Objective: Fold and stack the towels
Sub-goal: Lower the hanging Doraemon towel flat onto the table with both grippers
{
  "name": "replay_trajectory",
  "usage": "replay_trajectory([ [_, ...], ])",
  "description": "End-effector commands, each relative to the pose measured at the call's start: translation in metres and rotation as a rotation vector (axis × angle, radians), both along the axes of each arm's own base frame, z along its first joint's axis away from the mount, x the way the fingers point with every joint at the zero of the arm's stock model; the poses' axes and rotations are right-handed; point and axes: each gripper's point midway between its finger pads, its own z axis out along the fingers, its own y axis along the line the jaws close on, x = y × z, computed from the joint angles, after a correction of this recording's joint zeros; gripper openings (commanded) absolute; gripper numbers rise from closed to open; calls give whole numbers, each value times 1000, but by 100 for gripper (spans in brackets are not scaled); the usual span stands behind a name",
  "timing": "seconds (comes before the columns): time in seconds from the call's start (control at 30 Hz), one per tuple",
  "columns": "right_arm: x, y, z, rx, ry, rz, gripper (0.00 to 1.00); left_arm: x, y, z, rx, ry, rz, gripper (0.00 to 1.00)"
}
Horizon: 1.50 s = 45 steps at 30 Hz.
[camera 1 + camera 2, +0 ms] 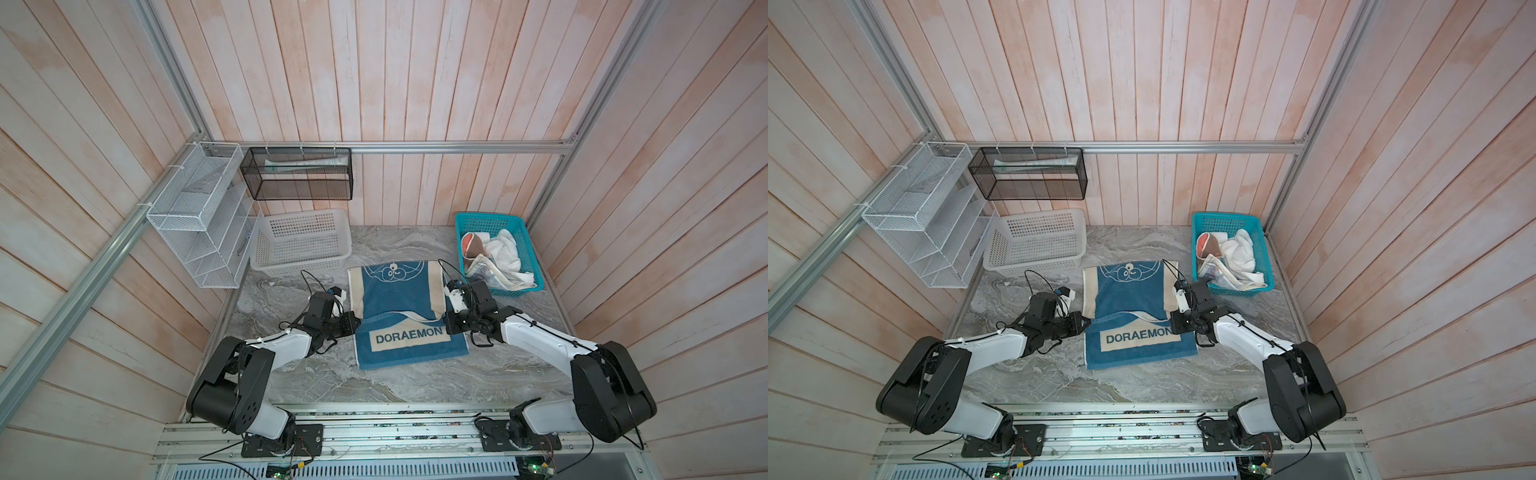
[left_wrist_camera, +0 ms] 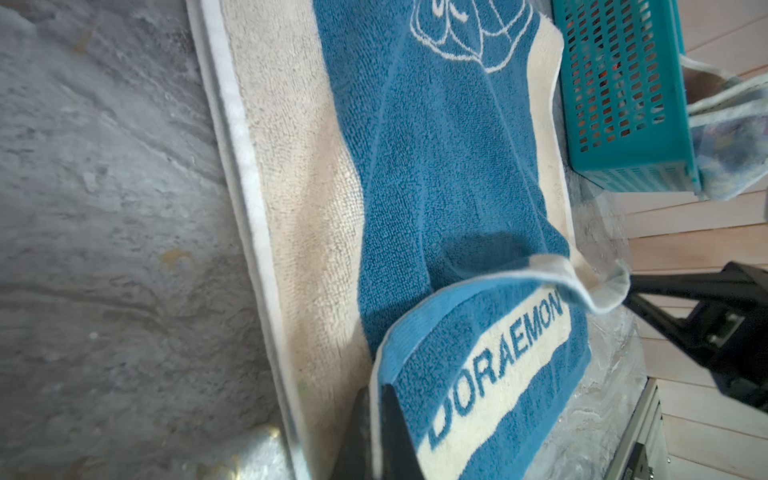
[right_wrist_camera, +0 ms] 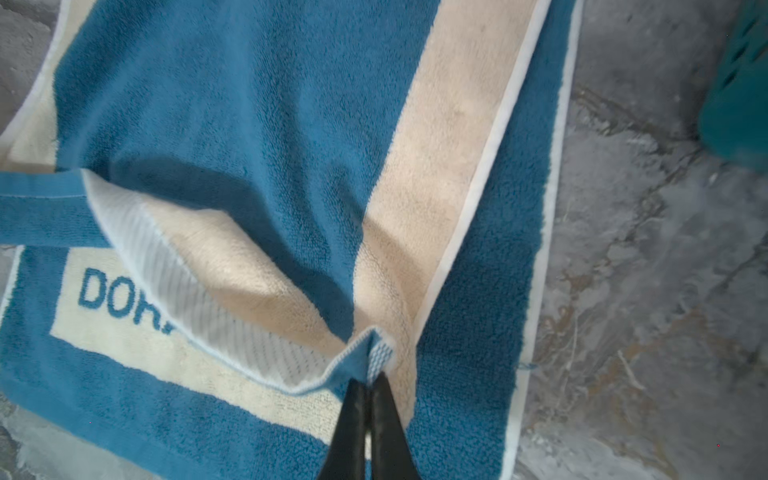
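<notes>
The robot's left gripper should release the blue towel's hem on the blue margin (image 1: 354, 342) next to the D of DORAEMON.
The blue towel (image 1: 395, 291) (image 1: 1129, 295) with cream borders lies in the middle of the marble table, its near part showing "DORAEMON". Its cartoon-outline end lies farther back. My left gripper (image 1: 357, 321) (image 2: 376, 415) is shut on the towel's left edge, with the white hem pinched between the black fingers. My right gripper (image 1: 446, 324) (image 3: 368, 382) is shut on a lifted corner of the same towel (image 3: 232, 104) at its right side. The salmon-brown towel (image 1: 473, 243), the white towel (image 1: 505, 249) and the patterned towel (image 1: 484, 270) lie crumpled in the teal basket (image 1: 490, 217).
A white plastic basket (image 1: 299, 241) stands at the back left of the table. A white wire rack (image 1: 199, 216) hangs on the left wall and a black mesh rack (image 1: 297, 174) on the back wall. Wooden walls close in both sides.
</notes>
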Motion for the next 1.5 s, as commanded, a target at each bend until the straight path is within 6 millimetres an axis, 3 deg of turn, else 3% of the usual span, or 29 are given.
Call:
replay_trajectory([
  [0.0,-6,10,-4,90,14,-17,0,15,-5,7,-13,-30,-1,0],
  [0.17,-21,24,-28,168,102,-42,0,41,-3,14,40,-60,-38,0],
  [0.3,-30,39,-26,202,128,-43,0,58,3,22,60,-70,-47,0],
  [0.4,-22,40,-4,219,93,-54,0,63,8,34,38,-62,-28,0],
  [0.47,-8,37,20,186,33,-24,0,68,6,53,33,-77,-44,0],
  [0.67,35,-4,91,87,-88,-63,0,73,4,104,41,-154,-82,0],
  [0.73,38,-7,114,97,-132,-49,0,71,5,120,39,-183,-84,0],
  [0.8,35,-7,123,96,-148,-31,0,67,5,130,35,-203,-86,0],
  [0.87,26,-9,123,93,-132,-29,0,58,4,135,27,-220,-88,0],
  [0.97,6,-9,106,127,-73,-26,0,43,3,128,19,-223,-95,0],
  [1.17,-29,-8,56,231,27,-74,0,4,-3,73,-52,-138,-97,0],
  [1.2,-34,-5,49,261,44,-73,0,-2,0,62,-54,-118,-83,5],
  [1.27,-44,2,42,317,89,-54,13,-11,6,47,-43,-96,-54,21],
  [1.33,-55,6,37,344,145,-46,20,-19,11,45,-39,-98,-40,30],
  [1.47,-72,2,38,362,201,-88,23,-39,21,50,-65,-102,-6,35],
])
